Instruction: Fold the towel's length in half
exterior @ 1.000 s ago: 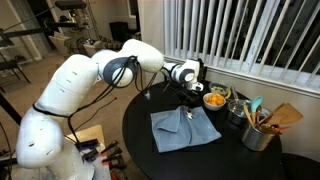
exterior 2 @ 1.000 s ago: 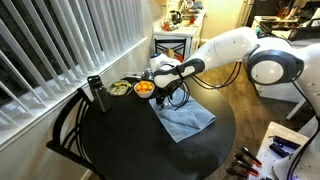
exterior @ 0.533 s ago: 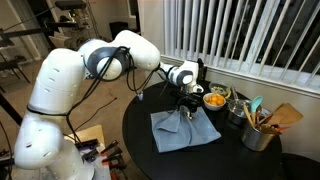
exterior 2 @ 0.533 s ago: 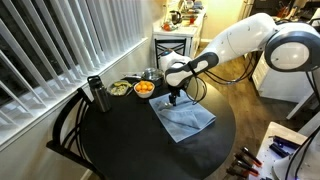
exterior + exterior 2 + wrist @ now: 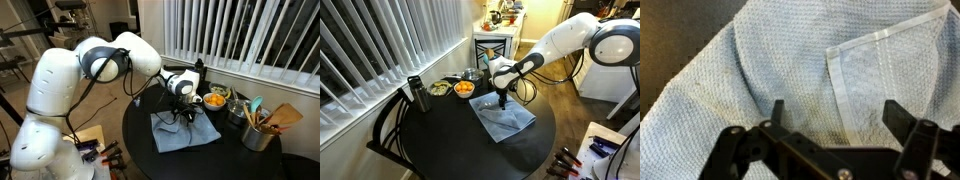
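My gripper needs to grip the folded-over hem [image 5: 188,119] [image 5: 840,96] of the towel, next to the towel's hemmed corner.
The towel [image 5: 185,130] is a light grey-blue cloth lying rumpled on the round black table [image 5: 150,160]; it also shows in an exterior view [image 5: 505,120]. In the wrist view the towel [image 5: 770,60] fills the picture, with a hemmed corner folded over onto it at the right [image 5: 880,70]. My gripper [image 5: 184,108] hangs just above the middle of the towel, also seen in an exterior view [image 5: 503,100]. In the wrist view its jaws [image 5: 835,115] are open and empty, straddling the folded hem.
A small bowl of orange food [image 5: 214,100] stands beyond the towel, also in an exterior view [image 5: 464,88]. A container of utensils [image 5: 258,128] stands at the table's edge. A dark bottle [image 5: 417,95] and a second bowl [image 5: 440,89] stand near the window blinds.
My gripper has moved from the towel's far edge near the orange bowl toward the middle of the towel and dropped closer to it.
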You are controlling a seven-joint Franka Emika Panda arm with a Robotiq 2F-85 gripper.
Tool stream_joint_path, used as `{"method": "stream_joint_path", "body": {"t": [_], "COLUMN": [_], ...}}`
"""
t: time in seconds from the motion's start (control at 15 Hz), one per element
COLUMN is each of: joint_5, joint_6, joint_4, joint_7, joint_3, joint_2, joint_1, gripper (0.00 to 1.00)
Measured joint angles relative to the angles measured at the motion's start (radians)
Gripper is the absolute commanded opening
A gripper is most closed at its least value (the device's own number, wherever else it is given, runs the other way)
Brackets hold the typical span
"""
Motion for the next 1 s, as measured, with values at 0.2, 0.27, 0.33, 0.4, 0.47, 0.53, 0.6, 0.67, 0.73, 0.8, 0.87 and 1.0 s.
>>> {"method": "stream_joint_path", "body": {"t": [0.2, 0.27, 0.33, 0.4, 0.47, 0.53, 0.6, 0.67, 0.73, 0.8, 0.87, 1.0], "joint_5": [0.036, 0.051, 0.060, 0.063, 0.064, 0.065, 0.065, 0.065, 0.066, 0.066, 0.066, 0.066], "joint_6": [-0.014, -0.021, -0.027, -0.029, -0.030, -0.031, -0.031, -0.031, -0.031, -0.030, -0.026, -0.014], "joint_4": [-0.010, -0.011, -0.011, -0.011, -0.011, -0.011, -0.011, -0.011, -0.011, -0.011, -0.011, -0.013], "joint_7": [-0.001, 0.000, 0.000, 0.000, 0.001, 0.001, 0.001, 0.001, 0.001, 0.001, 0.001, 0.001], "joint_3": [0.013, 0.013, 0.013, 0.013, 0.013, 0.013, 0.014, 0.014, 0.014, 0.014, 0.013, 0.013], "joint_2": [0.000, 0.000, 0.001, 0.001, 0.001, 0.001, 0.001, 0.001, 0.001, 0.001, 0.003, 0.013], "joint_1": [-0.014, -0.015, -0.016, -0.016, -0.017, -0.018, -0.019, -0.019, -0.020, -0.020, -0.020, -0.022], "gripper": [1.00, 1.00, 1.00, 1.00, 1.00, 1.00, 1.00, 1.00, 1.00, 1.00, 1.00, 1.00]}}
